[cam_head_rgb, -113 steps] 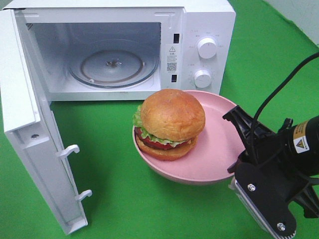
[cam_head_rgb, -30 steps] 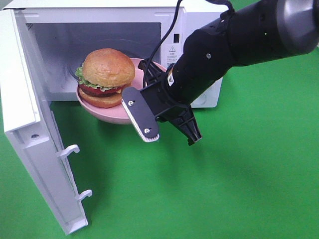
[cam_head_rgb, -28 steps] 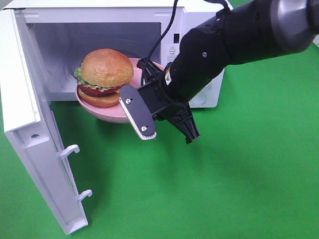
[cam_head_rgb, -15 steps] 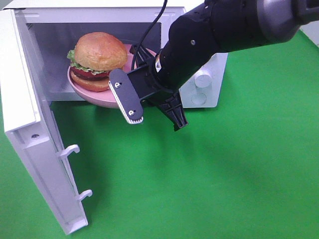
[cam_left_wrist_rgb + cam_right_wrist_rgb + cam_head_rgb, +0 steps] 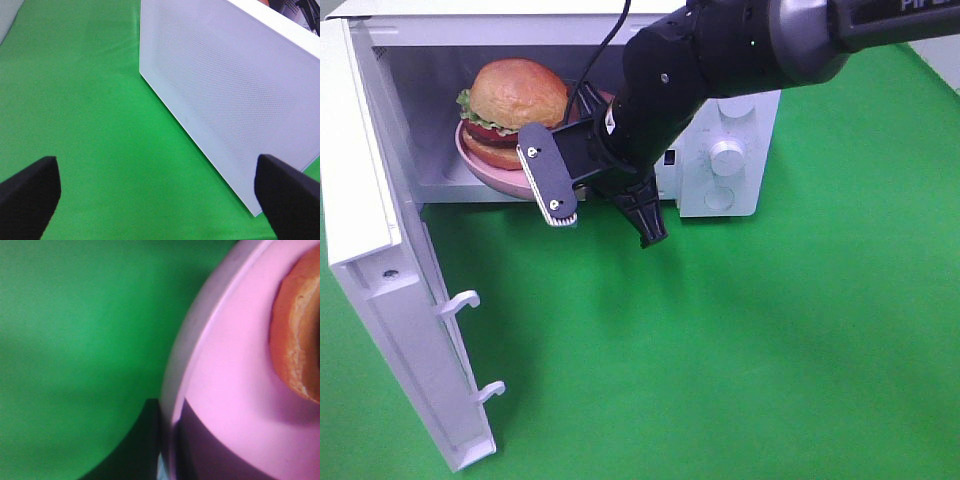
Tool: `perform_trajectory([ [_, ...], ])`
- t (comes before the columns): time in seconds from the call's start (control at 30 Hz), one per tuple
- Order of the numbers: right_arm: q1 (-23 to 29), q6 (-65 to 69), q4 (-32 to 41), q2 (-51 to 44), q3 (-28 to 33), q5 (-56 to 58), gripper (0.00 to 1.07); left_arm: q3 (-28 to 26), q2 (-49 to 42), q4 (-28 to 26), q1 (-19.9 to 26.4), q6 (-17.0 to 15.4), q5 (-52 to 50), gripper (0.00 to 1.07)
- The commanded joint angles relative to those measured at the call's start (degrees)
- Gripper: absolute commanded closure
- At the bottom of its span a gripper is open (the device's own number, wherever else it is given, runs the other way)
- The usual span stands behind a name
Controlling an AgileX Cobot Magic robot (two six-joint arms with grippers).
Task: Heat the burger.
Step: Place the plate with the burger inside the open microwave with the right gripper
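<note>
Next, I let go of the pink plate with the burger with my right gripper on the middle of the microwave's inside bottom (image 5: pixel 552 131).
The burger (image 5: pixel 515 100), with its glossy brown bun, lettuce and tomato, sits on a pink plate (image 5: pixel 485 172) held in the mouth of the open microwave (image 5: pixel 745 120), just above the cavity floor. My right gripper (image 5: pixel 565 170) is shut on the plate's near right rim, and the black arm reaches in from the upper right. The right wrist view shows the plate rim (image 5: pixel 200 365) up close, a dark finger (image 5: pixel 147 440) beneath it and the bun's edge (image 5: pixel 295 340). My left gripper (image 5: pixel 157 192) is open and empty, facing the outside of the microwave door (image 5: pixel 225 90).
The microwave door (image 5: pixel 380 250) stands swung open at the left, its latch hooks pointing to the right. Two white knobs (image 5: pixel 725 157) are on the panel right of the cavity. Green cloth (image 5: pixel 770 350) covers the table.
My right arm has carried the plate and burger up and to the left, from in front of the microwave into its cavity opening. The left gripper has stayed open.
</note>
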Motion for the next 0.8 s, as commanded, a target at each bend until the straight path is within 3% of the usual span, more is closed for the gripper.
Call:
perform_trajectory([
  [0.03, -0.4, 1.89, -0.69, 0.52, -2.64, -0.86, 1.07, 0.23, -0.86, -0.11, -0.34, 0.06, -0.46, 0.09],
  [0.8, -0.4, 5.5, -0.92, 10.89, -17.25, 1.55, 1.07, 0.23, -0.86, -0.11, -0.34, 0.11, -0.46, 0.09],
])
